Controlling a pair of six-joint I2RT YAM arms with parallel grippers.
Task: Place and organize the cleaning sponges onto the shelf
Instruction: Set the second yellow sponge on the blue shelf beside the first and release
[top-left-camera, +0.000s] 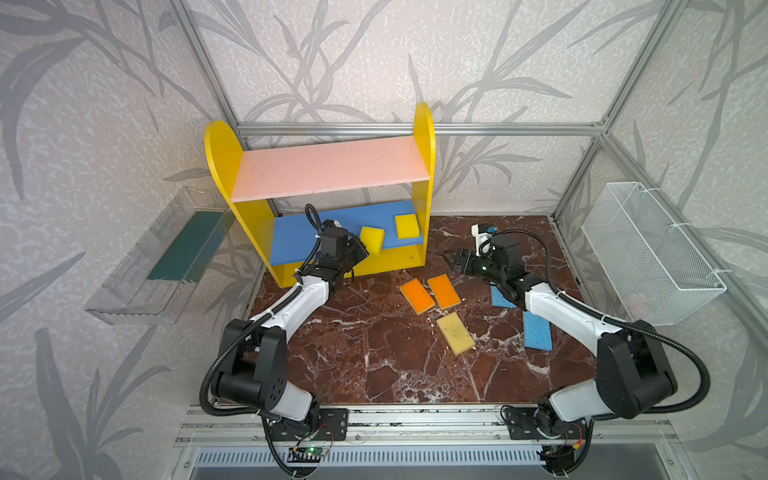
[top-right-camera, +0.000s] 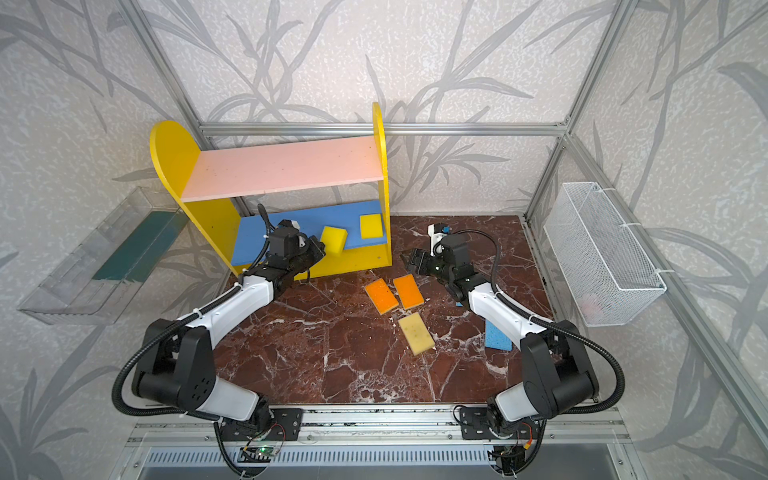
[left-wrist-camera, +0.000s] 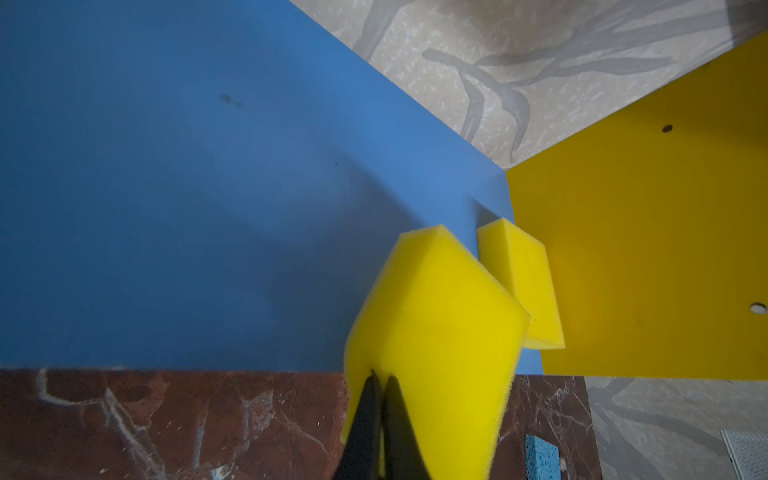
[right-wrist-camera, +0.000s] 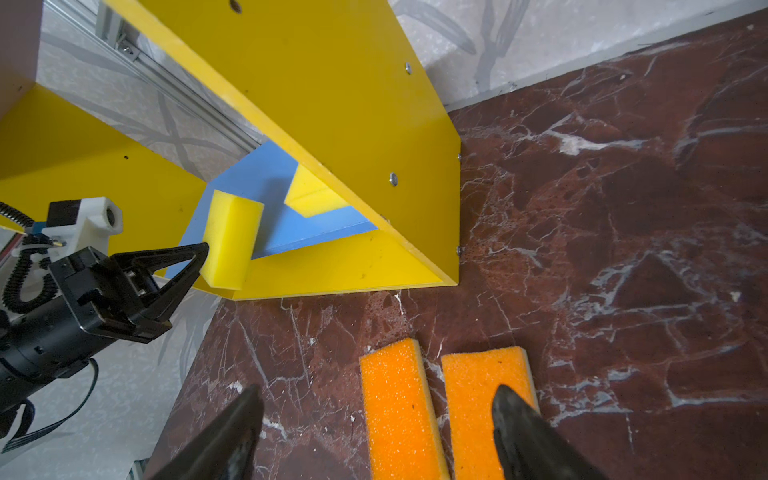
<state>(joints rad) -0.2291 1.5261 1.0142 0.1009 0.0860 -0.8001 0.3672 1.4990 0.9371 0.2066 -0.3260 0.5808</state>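
The bright yellow sponge, now tilted over the board's front edge, will be let go by my left gripper on the blue board (top-left-camera: 386, 227) (left-wrist-camera: 456, 296) snug beside the first bright yellow sponge.
My left gripper (top-left-camera: 362, 249) (left-wrist-camera: 380, 376) is shut on a corner of a bright yellow sponge (top-left-camera: 371, 239) (right-wrist-camera: 230, 241), tilted over the front edge of the shelf's (top-left-camera: 224, 166) blue middle board (top-left-camera: 299, 241). A second bright yellow sponge (top-left-camera: 406, 225) (left-wrist-camera: 523, 282) lies flat on that board against the right side panel. My right gripper (top-left-camera: 449, 257) (right-wrist-camera: 377, 388) hangs open and empty just above two orange sponges (top-left-camera: 417, 295) (top-left-camera: 444, 291) lying side by side on the marble. A pale speckled sponge (top-left-camera: 455, 333) lies nearer the front. Two light blue sponges (top-left-camera: 500, 298) (top-left-camera: 537, 330) are partly hidden under the right arm.
A clear plastic tray (top-left-camera: 158, 266) with a dark green liner hangs on the left wall. A white wire mesh basket (top-left-camera: 652, 253) hangs on the right wall. The shelf's pink upper board (top-left-camera: 328, 168) is bare, and aluminium frame posts border the table.
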